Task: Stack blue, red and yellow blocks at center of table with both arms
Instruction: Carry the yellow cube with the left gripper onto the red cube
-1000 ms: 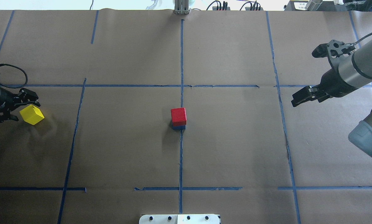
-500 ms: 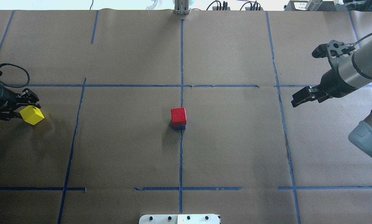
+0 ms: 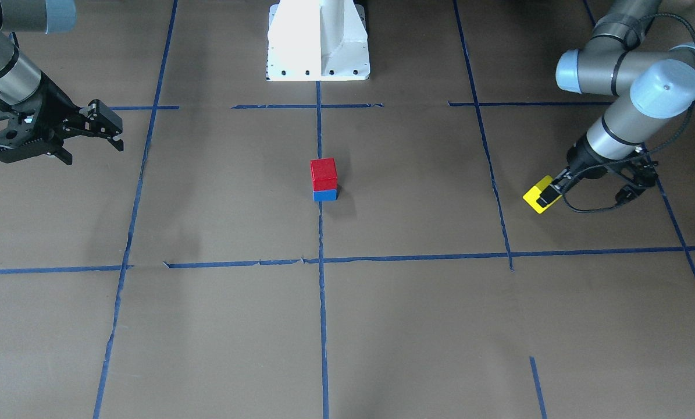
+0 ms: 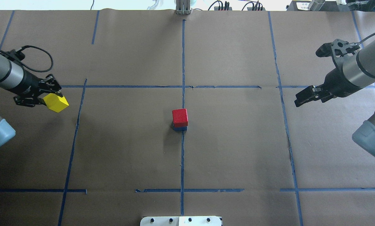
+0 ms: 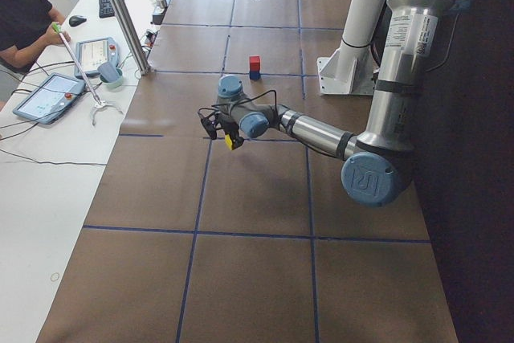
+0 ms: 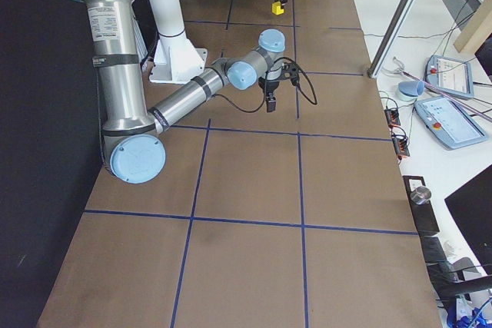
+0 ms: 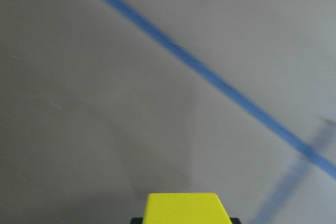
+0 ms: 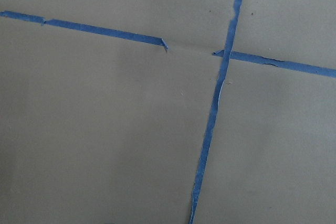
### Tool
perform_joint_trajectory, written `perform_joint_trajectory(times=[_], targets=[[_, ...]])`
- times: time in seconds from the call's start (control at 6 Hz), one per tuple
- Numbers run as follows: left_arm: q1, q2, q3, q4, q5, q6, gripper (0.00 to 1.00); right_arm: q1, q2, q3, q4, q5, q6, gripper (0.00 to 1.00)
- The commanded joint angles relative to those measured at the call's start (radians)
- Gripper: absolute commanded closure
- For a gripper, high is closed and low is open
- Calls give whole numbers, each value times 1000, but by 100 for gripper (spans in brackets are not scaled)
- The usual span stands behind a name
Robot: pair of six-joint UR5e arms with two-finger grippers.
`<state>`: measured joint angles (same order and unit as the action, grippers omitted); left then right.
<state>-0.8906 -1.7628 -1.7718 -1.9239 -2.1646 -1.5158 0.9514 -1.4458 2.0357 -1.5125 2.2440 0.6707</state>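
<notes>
My left gripper is going to release the yellow block on top of the red block [image 3: 325, 170] that sits on the blue block.
At the table's centre a red block [image 4: 179, 116] sits squarely on a blue block [image 4: 180, 128]; the front view shows the same red block [image 3: 323, 173] and blue block [image 3: 324, 195]. My left gripper [image 4: 50, 99] is shut on the yellow block [image 4: 56, 103] and holds it above the paper, well left of the stack. The left wrist view shows the yellow block [image 7: 186, 208] at its bottom edge. My right gripper [image 4: 297, 100] hovers far right of the stack, open with nothing in it.
Blue tape lines [image 4: 183, 69] divide the brown paper into squares. The white robot base [image 3: 318, 41] stands at the table's near edge behind the stack. Operators' tablets and a white bench [image 5: 56, 94] lie beyond the far side.
The left gripper shut on the yellow block, lifted it off the paper and carried it away from the robot and a little toward the centre. The right arm barely moved.
</notes>
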Motion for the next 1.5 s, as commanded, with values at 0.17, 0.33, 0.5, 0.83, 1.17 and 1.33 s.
perform_joint_trajectory(times=[0.17, 0.33, 0.5, 0.83, 1.17, 1.33], targets=[[236, -366, -137, 382, 131, 8, 100, 55, -5, -2, 0, 25, -2, 0], [284, -477, -114, 443, 164, 11, 100, 59, -7, -3, 0, 23, -2, 0], [326, -579, -22, 450, 219, 11, 100, 63, -7, -3, 0, 23, -2, 0], [329, -659, 89, 482, 229, 111, 100, 66, -7, -2, 0, 23, -2, 0], [332, -714, 162, 490, 267, 126, 100, 66, -8, 0, 0, 23, -2, 0], [350, -715, 166, 490, 278, 128, 100, 66, -10, -2, 0, 23, -2, 0]])
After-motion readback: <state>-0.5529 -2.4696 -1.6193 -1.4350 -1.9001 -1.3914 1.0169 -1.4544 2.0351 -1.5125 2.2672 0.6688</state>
